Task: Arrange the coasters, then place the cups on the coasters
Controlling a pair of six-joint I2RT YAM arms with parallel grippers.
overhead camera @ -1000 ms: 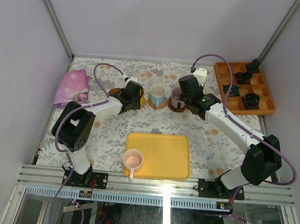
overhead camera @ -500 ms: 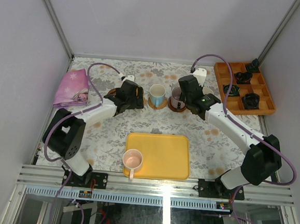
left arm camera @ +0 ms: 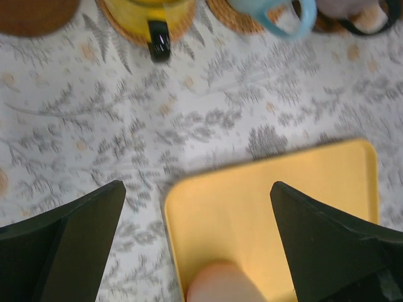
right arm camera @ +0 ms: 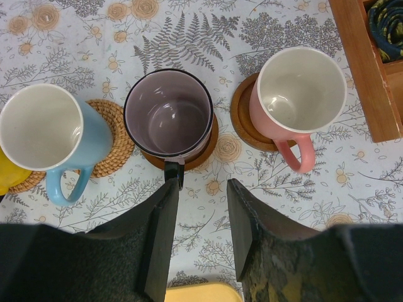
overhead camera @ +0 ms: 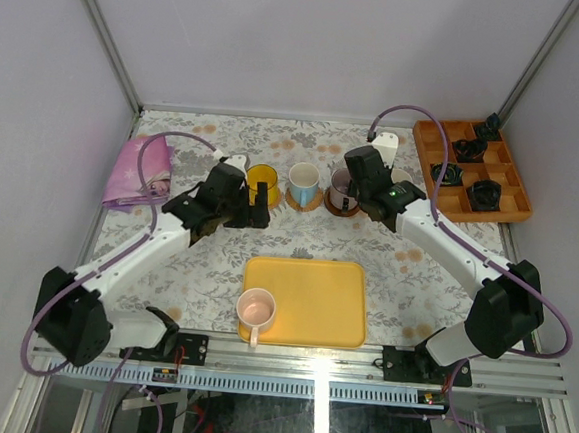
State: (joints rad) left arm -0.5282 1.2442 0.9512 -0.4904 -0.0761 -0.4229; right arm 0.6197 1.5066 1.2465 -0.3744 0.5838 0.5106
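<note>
Next, I close my left gripper on the handle (overhead camera: 254, 337) of the cream-pink cup, which sits on the yellow tray.
Along the far side stands a row of cups on coasters: the yellow cup (overhead camera: 262, 180), the light blue cup (right arm camera: 41, 126) on a tan woven coaster (right arm camera: 116, 135), the purple-grey cup (right arm camera: 169, 112) on a dark coaster (right arm camera: 208, 148), and the pink cup (right arm camera: 302, 88) on another dark coaster (right arm camera: 242, 119). A bare dark coaster (left arm camera: 31, 12) lies left of the yellow cup. The cream-pink cup (overhead camera: 255, 308) sits on the yellow tray (overhead camera: 318, 299). My left gripper (left arm camera: 196, 185) is wide open and holds nothing, hanging between the yellow cup and the tray. My right gripper (right arm camera: 203, 184) is open just near of the purple-grey cup's black handle.
An orange compartment box (overhead camera: 472, 171) with small black objects stands at the far right, close to the pink cup. A pink folded cloth (overhead camera: 138, 169) lies at the far left. White walls close in the table on three sides.
My left gripper opened off the yellow cup and drew back toward the near side, leaving the cup standing on its coaster. The right arm stayed still.
</note>
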